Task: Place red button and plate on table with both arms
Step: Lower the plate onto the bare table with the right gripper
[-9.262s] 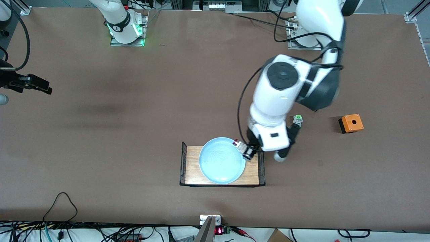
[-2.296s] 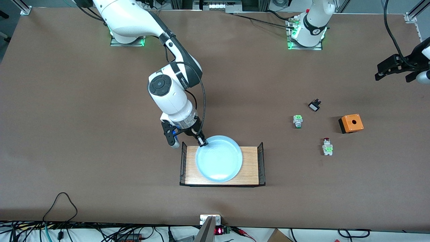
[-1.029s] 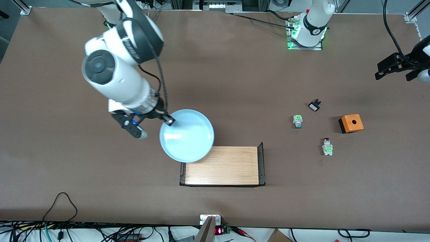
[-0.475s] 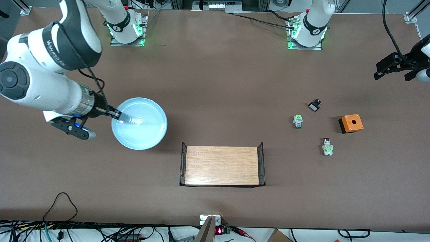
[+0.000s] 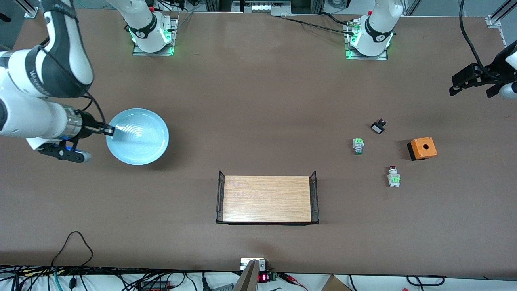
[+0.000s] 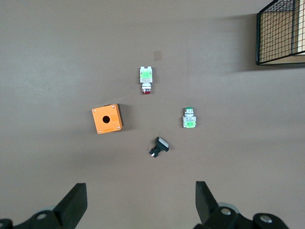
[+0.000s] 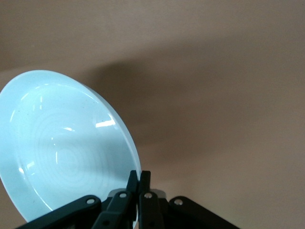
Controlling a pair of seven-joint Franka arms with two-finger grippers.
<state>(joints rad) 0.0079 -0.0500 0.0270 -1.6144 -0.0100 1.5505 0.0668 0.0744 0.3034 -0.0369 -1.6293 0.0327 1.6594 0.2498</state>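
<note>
Next, my right gripper sets the pale blue plate, now hanging tilted over the table, down on the bare brown table straight out from the right arm's base (image 5: 143, 132).
The pale blue plate (image 5: 137, 136) hangs over the brown table (image 5: 250, 101) at the right arm's end, with my right gripper (image 5: 109, 129) shut on its rim. From the right wrist the plate (image 7: 62, 148) is tilted, its edge pinched by my right gripper (image 7: 139, 177). The red button (image 5: 392, 175) lies on the table toward the left arm's end, nearer the front camera than the orange box; it also shows as the red button (image 6: 146, 78) under the left wrist. My left gripper (image 5: 470, 83) waits open above that end of the table, and my left gripper (image 6: 140, 202) holds nothing.
A wooden tray (image 5: 266, 199) with black wire ends stands bare mid-table. An orange box (image 5: 422, 148), a green-capped switch (image 5: 358, 145) and a small black part (image 5: 378, 127) lie near the red button.
My right arm has carried the plate farther from the tray toward the right arm's end of the table. The left arm has moved up and away from the tray.
</note>
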